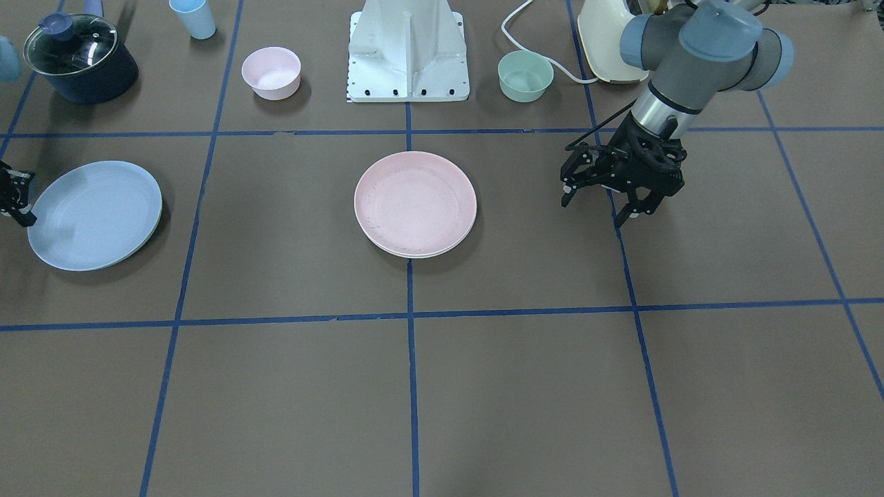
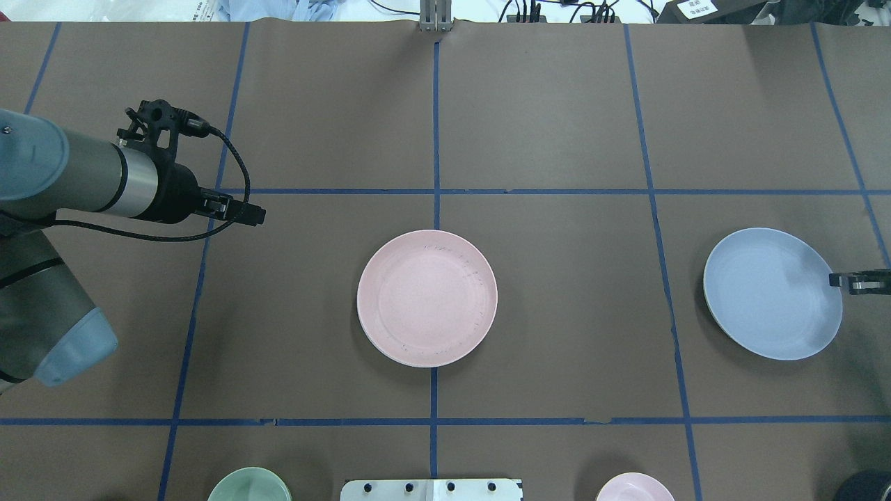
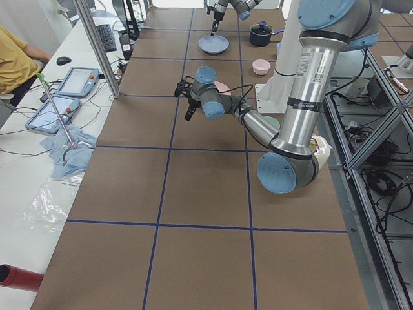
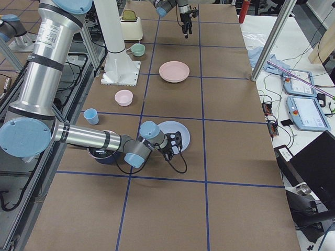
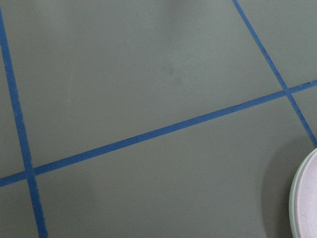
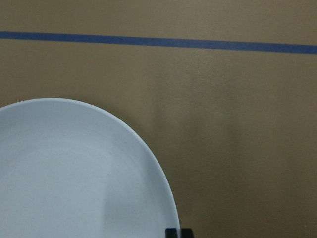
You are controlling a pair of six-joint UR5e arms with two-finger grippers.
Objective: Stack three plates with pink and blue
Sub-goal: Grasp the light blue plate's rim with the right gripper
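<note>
The robot's right gripper will release the blue plate on top of the pink plate [image 1: 415,203] at the middle of the table.
The pink plate [image 1: 414,203] [image 2: 427,297] lies at the table's middle, and a pale cream rim [image 1: 414,255] shows under its near edge. Its edge also shows in the left wrist view [image 5: 308,198]. The blue plate [image 1: 93,214] [image 2: 769,292] [image 6: 74,173] lies apart on the robot's right. My right gripper [image 2: 835,280] [image 1: 21,210] is shut on the blue plate's outer rim, with its fingertips [image 6: 172,232] close together at the edge. My left gripper [image 1: 592,214] [image 2: 257,213] is open and empty, above the table to the left of the pink plate.
A small pink bowl [image 1: 271,72], a mint-green bowl [image 1: 525,76], a light-blue cup [image 1: 193,17], a dark pot with a glass lid [image 1: 79,59] and a cream appliance [image 1: 608,41] stand along the robot's side. The white base [image 1: 409,55] is between the bowls.
</note>
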